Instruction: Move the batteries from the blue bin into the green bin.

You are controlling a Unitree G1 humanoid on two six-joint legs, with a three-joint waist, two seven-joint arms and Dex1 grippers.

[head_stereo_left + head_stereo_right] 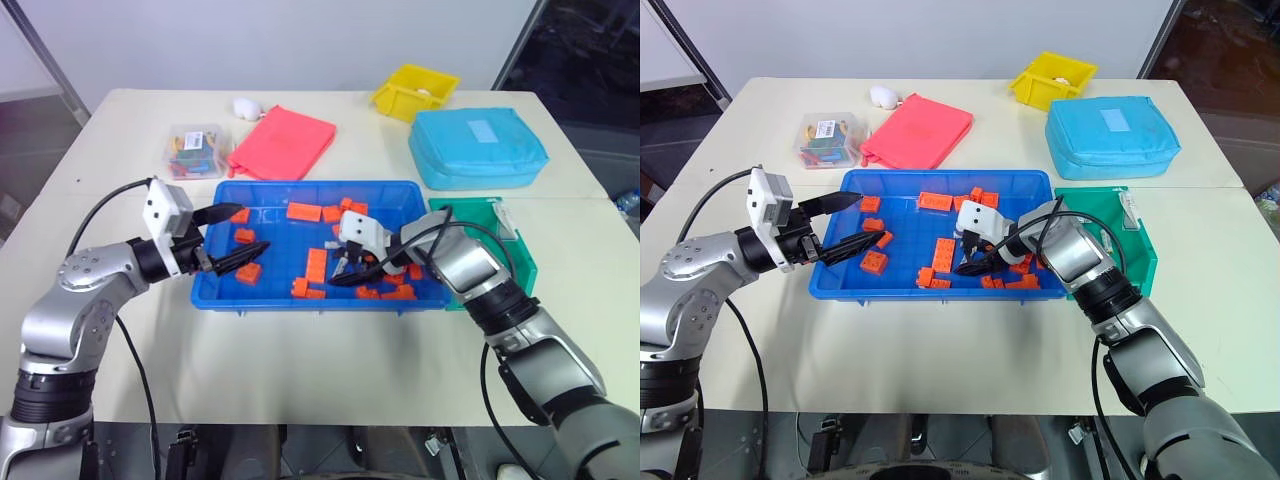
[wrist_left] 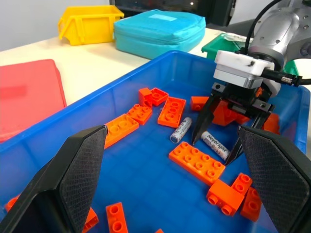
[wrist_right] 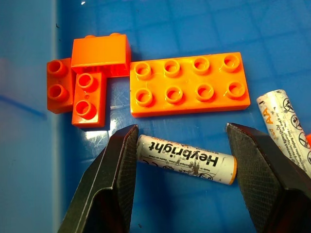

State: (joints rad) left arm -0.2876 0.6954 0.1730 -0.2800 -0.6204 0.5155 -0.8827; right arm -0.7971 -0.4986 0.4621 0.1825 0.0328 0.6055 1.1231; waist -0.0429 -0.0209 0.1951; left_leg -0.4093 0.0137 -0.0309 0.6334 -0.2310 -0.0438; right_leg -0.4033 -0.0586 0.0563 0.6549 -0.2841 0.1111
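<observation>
Next, my right gripper will drop the battery from above near the middle of the green bin's bottom (image 1: 482, 251).
The blue bin (image 1: 300, 303) sits mid-table, scattered with orange bricks (image 1: 316, 264). On its floor lie two batteries, one (image 3: 184, 160) lengthwise between my right gripper's fingers and a second (image 3: 284, 124) just beside it. My right gripper (image 1: 345, 272) reaches down into the bin's right half and is shut on the first battery, a pad at each end, with the battery still resting on the floor. My left gripper (image 1: 255, 227) hovers open and empty over the bin's left end. The green bin (image 1: 480, 210) stands right of the blue one, partly hidden by my right arm.
A yellow bin (image 1: 415, 90) and a light-blue soft case (image 1: 478, 148) stand at the back right. A red pouch (image 1: 283, 142), a clear box of coloured pieces (image 1: 197, 150) and a small white object (image 1: 247, 108) lie behind the blue bin.
</observation>
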